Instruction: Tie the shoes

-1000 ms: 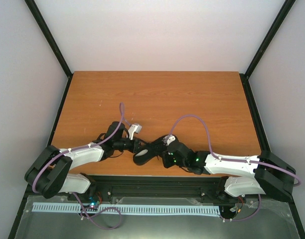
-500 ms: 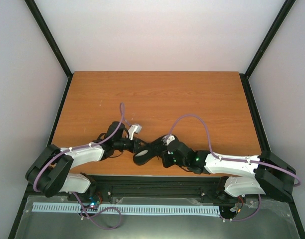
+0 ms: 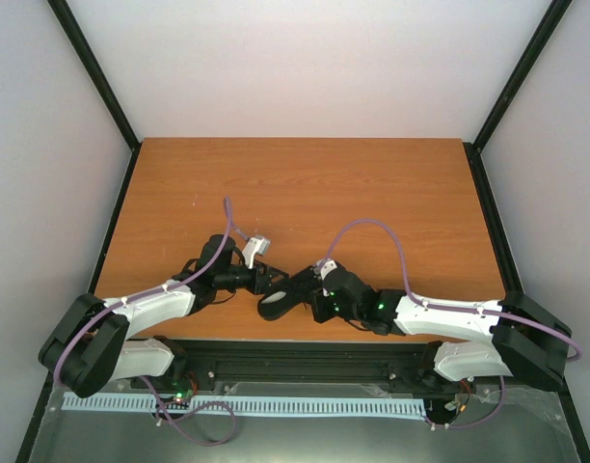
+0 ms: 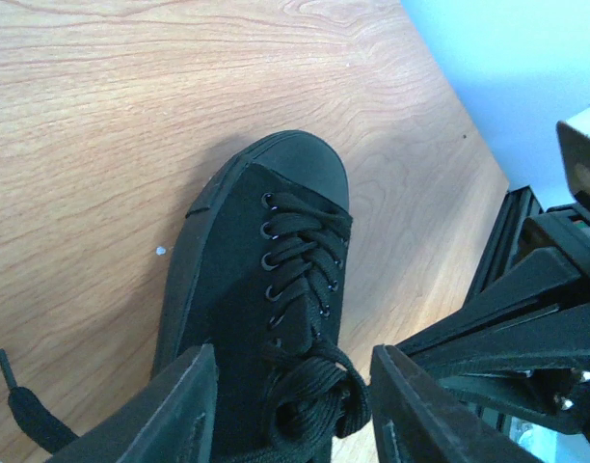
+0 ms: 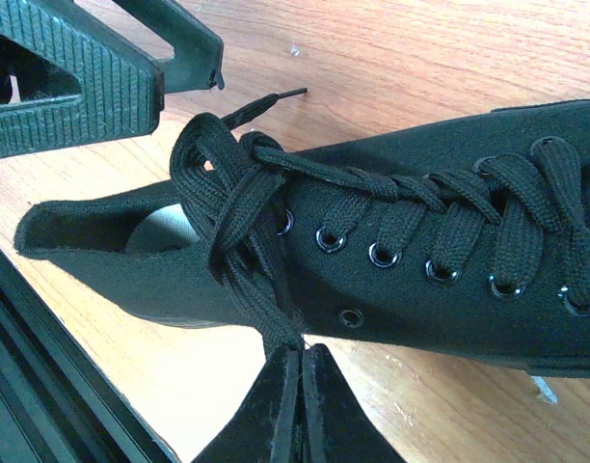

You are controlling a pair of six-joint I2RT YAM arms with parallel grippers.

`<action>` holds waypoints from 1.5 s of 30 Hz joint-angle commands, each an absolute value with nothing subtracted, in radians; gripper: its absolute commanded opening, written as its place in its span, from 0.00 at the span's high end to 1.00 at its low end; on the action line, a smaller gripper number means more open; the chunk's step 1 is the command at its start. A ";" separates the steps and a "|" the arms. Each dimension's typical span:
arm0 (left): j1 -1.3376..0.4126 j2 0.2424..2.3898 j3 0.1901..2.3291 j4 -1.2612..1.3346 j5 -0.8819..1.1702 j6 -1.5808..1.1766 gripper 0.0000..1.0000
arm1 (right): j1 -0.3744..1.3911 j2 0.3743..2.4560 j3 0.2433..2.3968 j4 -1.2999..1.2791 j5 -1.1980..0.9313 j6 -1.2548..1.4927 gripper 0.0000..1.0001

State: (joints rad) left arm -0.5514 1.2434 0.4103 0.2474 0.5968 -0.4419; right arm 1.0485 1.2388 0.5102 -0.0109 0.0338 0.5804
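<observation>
The knot is loose and its loop stands free by the robot's left gripper, so the left gripper will pinch the loop (image 5: 201,147) and pull against the right gripper.
The black shoe (image 3: 274,301) lies on the table's near edge between both arms, toe toward the back right. In the left wrist view its laced top (image 4: 295,241) runs down to a loose knot of laces (image 4: 319,391) sitting between the spread fingers (image 4: 174,405) of my left gripper (image 4: 295,400), which is open and touches nothing. A lace end (image 4: 25,415) trails on the wood at lower left. My right gripper (image 5: 301,371) is shut, pinching a lace strand (image 5: 266,313) that comes off the knot (image 5: 223,178) beside the shoe's side (image 5: 420,289). The pale insole (image 5: 160,231) shows.
A black metal rail (image 4: 526,280) borders the near edge of the wooden table (image 3: 305,193), close beside the shoe. The left gripper's ribbed fingers (image 5: 83,87) hang just above the shoe's heel in the right wrist view. A purple cable (image 3: 372,231) arcs over the right arm.
My left gripper has opened and let go of the lace it was pinching, and its arm has drawn slightly back to the left. The right gripper stays shut on its strand.
</observation>
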 commanded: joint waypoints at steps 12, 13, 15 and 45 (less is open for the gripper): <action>-0.545 1.308 0.418 0.280 0.664 -0.430 0.56 | 1.040 1.232 0.527 -0.007 0.041 0.574 0.97; -0.545 1.306 0.416 0.277 0.659 -0.432 0.57 | 1.040 1.229 0.530 -0.009 0.046 0.573 0.97; -0.545 1.300 0.411 0.275 0.652 -0.435 0.60 | 1.037 1.220 0.536 -0.011 0.051 0.572 0.97; -0.545 1.264 0.457 0.123 0.395 -0.437 0.99 | 0.875 1.320 0.625 -0.005 -0.014 0.596 0.97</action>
